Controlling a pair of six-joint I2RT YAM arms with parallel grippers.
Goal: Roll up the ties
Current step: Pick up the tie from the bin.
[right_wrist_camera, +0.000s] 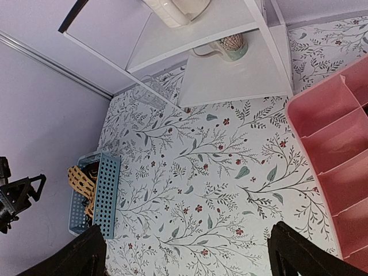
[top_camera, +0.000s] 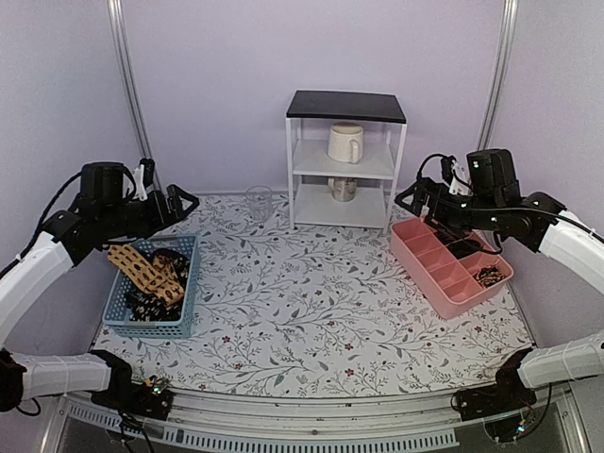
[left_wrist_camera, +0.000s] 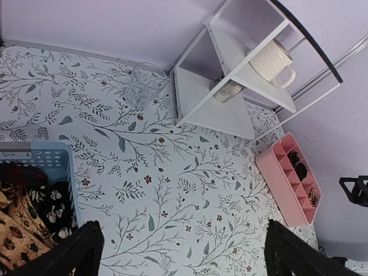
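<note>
Next, I move my left gripper to the tan-orange tie's near half [top_camera: 162,282], on top of the black ties in the blue mesh basket, and close it there.
A tan-orange tie with printed dark insects [top_camera: 142,270] lies in the blue mesh basket [top_camera: 185,300] at the left, on top of black ties with pale specks [top_camera: 146,304]. The ties also show in the left wrist view [left_wrist_camera: 17,241] and small in the right wrist view [right_wrist_camera: 79,179]. My left gripper [top_camera: 185,203] is open and empty, raised above the basket's far end. My right gripper [top_camera: 411,200] is open and empty, raised above the far end of the pink divided tray [top_camera: 423,266]. Both wrist views show wide-apart fingertips [left_wrist_camera: 75,253] [right_wrist_camera: 299,253] over bare cloth.
A white shelf rack [top_camera: 345,160] with a cream mug [top_camera: 345,142] and a second cup below stands at the back centre. A clear glass [top_camera: 259,202] stands left of it. The pink tray holds dark items [top_camera: 489,276] in a near compartment. Floral tablecloth [top_camera: 311,302] covers the table.
</note>
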